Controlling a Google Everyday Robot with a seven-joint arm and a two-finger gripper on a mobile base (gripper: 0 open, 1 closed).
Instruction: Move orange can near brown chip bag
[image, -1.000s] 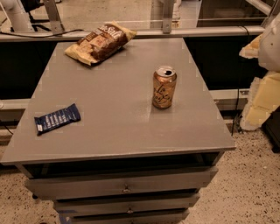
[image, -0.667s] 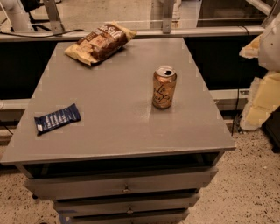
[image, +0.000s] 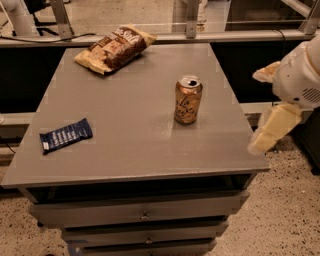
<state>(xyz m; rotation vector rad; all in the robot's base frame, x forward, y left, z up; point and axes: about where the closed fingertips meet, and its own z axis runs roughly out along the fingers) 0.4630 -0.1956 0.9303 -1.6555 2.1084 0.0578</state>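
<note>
My gripper needs to move to the orange can next and close around the lower half of its body (image: 187, 108), below the printed middle of the can.
The orange can (image: 188, 99) stands upright on the right half of the grey table (image: 135, 145), its pull-tab opening on top. The brown chip bag (image: 115, 48) lies at the table's far left corner, well away from the can. My gripper (image: 255, 112) hangs beside the table's right edge, to the right of the can and a little nearer than it. Its two cream fingers (image: 272, 127) stand apart with nothing between them, and it touches nothing.
A dark blue wrapped bar (image: 66, 135) lies near the table's front left. Drawers (image: 142, 216) sit under the tabletop. A rail and metal posts (image: 190, 30) run behind the table. Speckled floor shows at the right.
My gripper has moved a little left and down, closer to the table's right edge. The can, the bag and the bar have not moved.
</note>
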